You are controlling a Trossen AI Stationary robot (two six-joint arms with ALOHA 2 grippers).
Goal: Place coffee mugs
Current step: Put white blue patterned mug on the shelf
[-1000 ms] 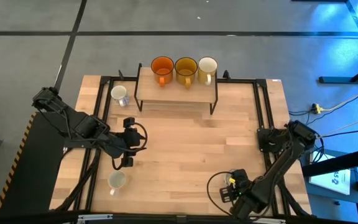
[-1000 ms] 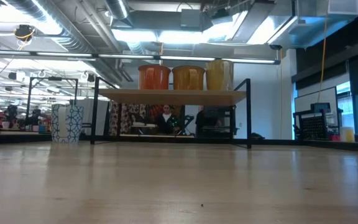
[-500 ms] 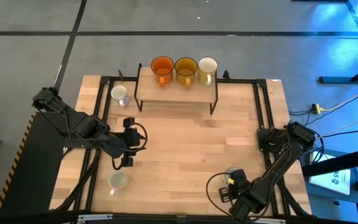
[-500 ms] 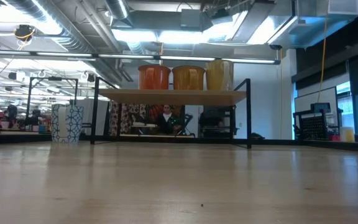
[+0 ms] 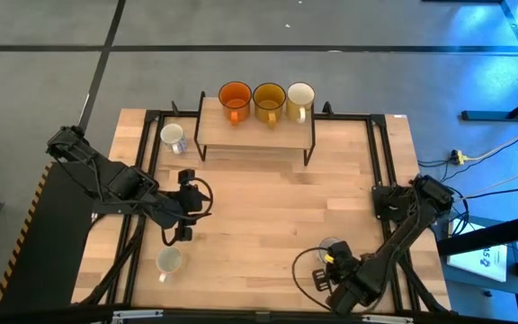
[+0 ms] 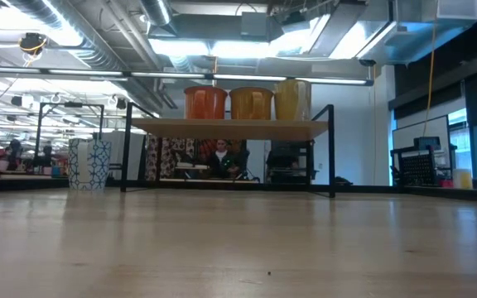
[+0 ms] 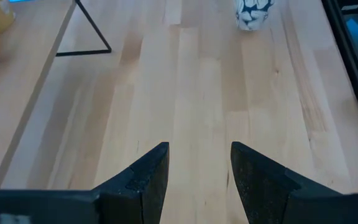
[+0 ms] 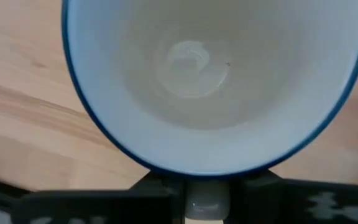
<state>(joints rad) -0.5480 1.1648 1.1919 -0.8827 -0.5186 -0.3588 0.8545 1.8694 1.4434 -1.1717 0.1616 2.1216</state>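
The blue-rimmed white mug, now held at the table's front, will be let go by my right gripper on the raised shelf (image 5: pixel 296 130), just in front of the cream mug.
Three coffee mugs stand in a row on the raised shelf (image 5: pixel 254 130) at the table's far edge: orange (image 5: pixel 235 95), amber (image 5: pixel 269 96) and cream (image 5: pixel 300 94). A white, blue-patterned mug (image 5: pixel 173 136) stands on the table to the left of the shelf. Another white mug (image 5: pixel 169 261) stands near the front left. My left gripper (image 5: pixel 185 205) hovers open between these two, with nothing between its fingers (image 7: pixel 143 180). At the front right, my right gripper (image 5: pixel 329 263) is shut on a blue-rimmed white mug (image 8: pixel 210 68). My right gripper pinches a pale part (image 8: pixel 202 204) at the mug's side, just outside the blue rim, between its two fingers; it looks like the handle. The mug is upright, mouth up. Whether its base is on the table, I cannot tell.
The shelf stands on thin black legs (image 6: pixel 331 149) with open room beneath it. Black rails (image 5: pixel 380 162) run along the table's left and right sides. The wooden middle of the table (image 5: pixel 277 207) holds nothing. A person shows in the room beyond the shelf (image 6: pixel 220 157).
My right arm has shifted a little toward the table's left edge near the front. The left arm and the other mugs have kept still.
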